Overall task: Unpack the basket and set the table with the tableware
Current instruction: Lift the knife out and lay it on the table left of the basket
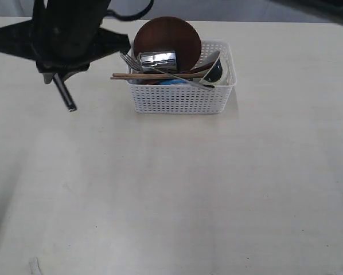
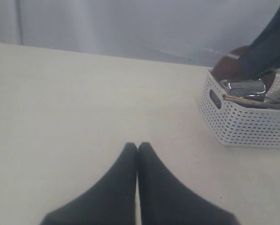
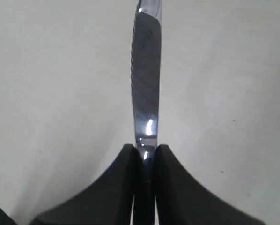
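Note:
Next, I set the steel knife down with my right gripper on the bare table diagonally (image 1: 75,145) in front of the chopstick ends that stick out.
The white basket (image 1: 177,98) (image 2: 243,124) stands at the back of the table (image 1: 160,189). In it are the brown plate (image 1: 167,35) on edge, the steel cup (image 1: 158,59) (image 2: 245,86), a fork (image 1: 131,60), chopsticks (image 1: 154,75) (image 2: 238,99) across the rim, and a bowl (image 1: 215,70). My right gripper (image 3: 143,149) is shut on the steel knife (image 3: 146,84), whose blade points away over bare table. In the exterior view the knife (image 1: 65,95) hangs from a dark arm left of the basket. My left gripper (image 2: 137,145) is shut on nothing, above the table.
A blue snack packet (image 1: 172,82) lies low in the basket. A dark arm (image 2: 271,42) crosses above the basket in the left wrist view. Bare tabletop spreads in front of and on both sides of the basket.

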Tool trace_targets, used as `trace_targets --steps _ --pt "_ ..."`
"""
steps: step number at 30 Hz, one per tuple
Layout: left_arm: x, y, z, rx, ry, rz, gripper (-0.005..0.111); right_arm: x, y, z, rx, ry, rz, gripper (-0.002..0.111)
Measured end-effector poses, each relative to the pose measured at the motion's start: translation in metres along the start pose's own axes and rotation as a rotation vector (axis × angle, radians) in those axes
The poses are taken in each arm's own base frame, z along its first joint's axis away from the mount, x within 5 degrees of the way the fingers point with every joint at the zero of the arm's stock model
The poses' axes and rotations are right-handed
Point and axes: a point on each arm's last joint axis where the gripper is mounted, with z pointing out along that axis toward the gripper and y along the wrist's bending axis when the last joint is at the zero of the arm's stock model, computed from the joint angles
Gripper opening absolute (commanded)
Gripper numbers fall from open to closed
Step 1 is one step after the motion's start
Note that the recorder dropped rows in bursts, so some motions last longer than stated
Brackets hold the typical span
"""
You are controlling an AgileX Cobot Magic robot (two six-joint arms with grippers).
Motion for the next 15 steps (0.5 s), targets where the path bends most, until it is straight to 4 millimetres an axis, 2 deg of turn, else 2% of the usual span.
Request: trace_targets --steps 11,15 --pt "0.0 0.0 0.0 0.0 0.0 0.0 0.0 0.047 0.007 0.1 0.137 -0.019 0.26 -0.001" --pt "0.0 0.0 0.0 0.0 0.0 0.0 0.0 0.065 0.01 0.125 0.213 -0.038 0.33 -0.001"
